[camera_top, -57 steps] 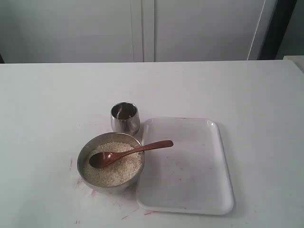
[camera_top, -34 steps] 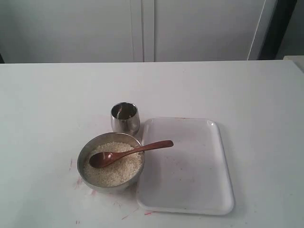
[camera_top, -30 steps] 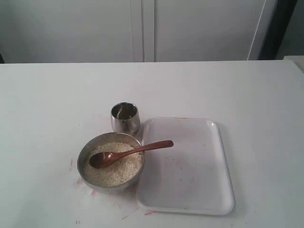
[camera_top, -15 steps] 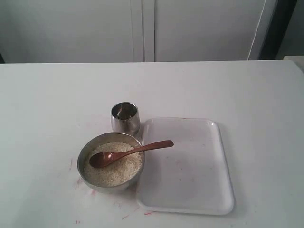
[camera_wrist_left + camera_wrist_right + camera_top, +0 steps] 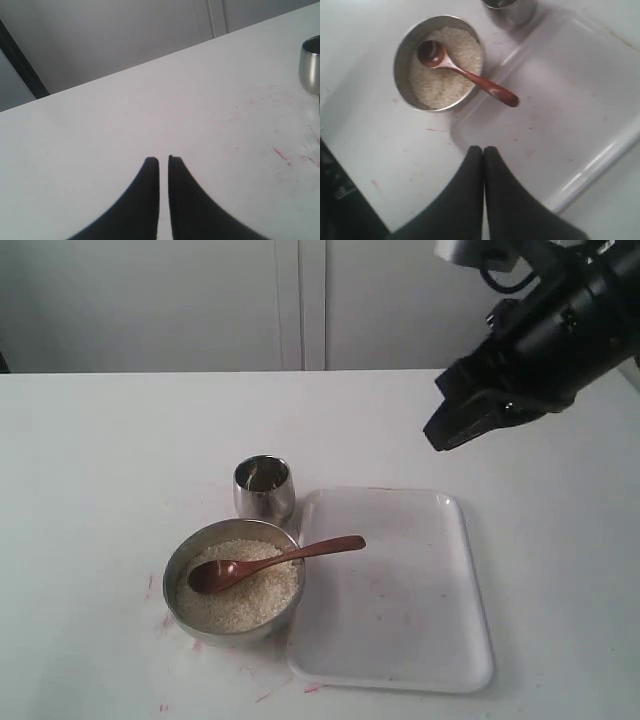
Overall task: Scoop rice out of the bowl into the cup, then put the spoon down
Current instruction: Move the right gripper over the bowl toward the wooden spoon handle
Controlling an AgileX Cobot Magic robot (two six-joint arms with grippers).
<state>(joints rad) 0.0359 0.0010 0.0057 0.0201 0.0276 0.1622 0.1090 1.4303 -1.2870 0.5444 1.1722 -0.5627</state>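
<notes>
The spoon's handle [image 5: 321,547] [image 5: 487,86] just outside the bowl's rim, above the tray, is next for my right gripper to go down to and close on.
The bowl [image 5: 178,562] stands near the table's front, filled with rice [image 5: 245,602]. The spoon [image 5: 290,555] lies in it, its oval end on the grains and its handle sticking out over the rim toward the tray. The cup [image 5: 264,487] stands just behind the bowl. My right gripper [image 5: 440,435] hangs high at the upper right, above the tray's far end, shut and holding nothing. The right wrist view looks down on the bowl [image 5: 400,55], rice [image 5: 445,82], spoon [image 5: 490,90], cup [image 5: 512,10] and right gripper [image 5: 483,148]. My left gripper [image 5: 163,159] is shut over bare table, with the cup [image 5: 311,65] at the frame's edge.
A white rectangular tray [image 5: 400,620] lies right of the bowl, touching it, also seen in the right wrist view as the tray [image 5: 570,100]. Red smears mark the table [image 5: 100,460] around the bowl. A white cabinet wall stands behind the table.
My right arm has come into the exterior view from the upper right, where no arm showed before. The bowl, spoon, cup and tray have not moved.
</notes>
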